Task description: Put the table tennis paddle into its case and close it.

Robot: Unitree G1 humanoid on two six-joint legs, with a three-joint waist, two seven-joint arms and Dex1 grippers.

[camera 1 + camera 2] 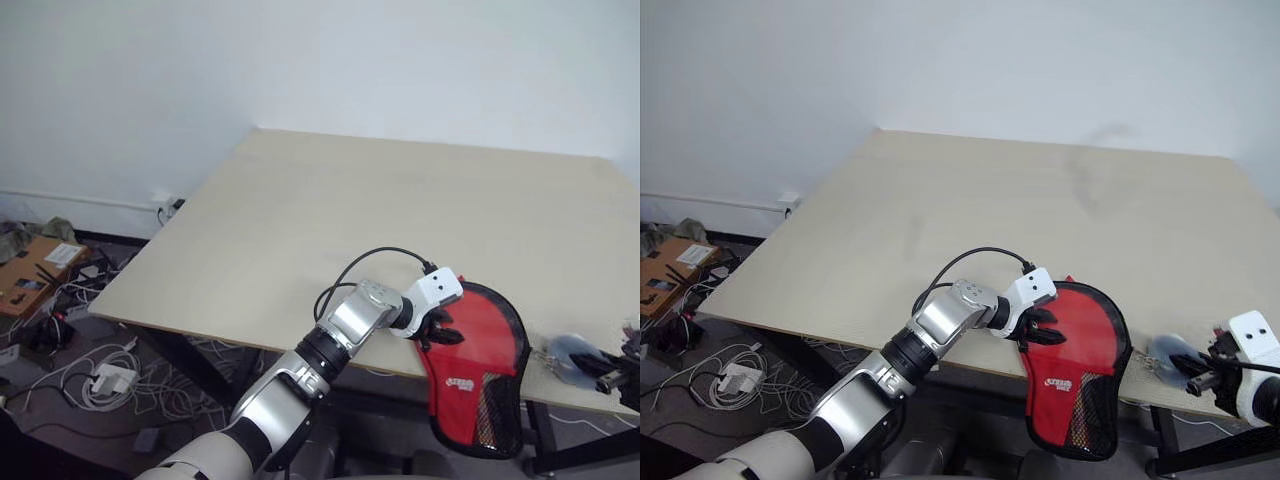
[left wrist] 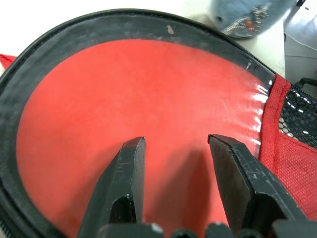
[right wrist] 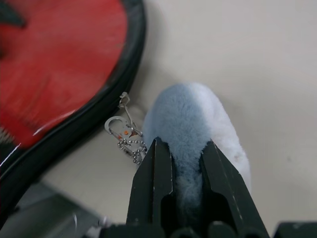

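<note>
My right gripper will release the pale blue pom-pom just below the case's black mesh (image 1: 510,464), at a spot that is past the near edge of the table. The pom-pom now hangs beside the case's black rim.
The case (image 1: 472,345) lies at the table's near edge, red side with its small white logo up and black mesh at the lower end, which hangs past the edge. My left gripper (image 2: 176,141) rests on the red clear-window face (image 2: 148,94) with its two fingers apart, both on top of the case. To the right, my right gripper (image 3: 183,144) is shut on a fluffy pale blue pom-pom (image 3: 198,114), which hangs from a small metal clasp and chain (image 3: 119,126) beside the case's black rim. The table tennis paddle is hidden; I cannot tell whether the red behind the window is its face.
The beige table (image 1: 400,200) stretches away towards a white wall. On the floor to the left lie tangled cables (image 1: 100,380) and a cardboard box (image 1: 40,265).
</note>
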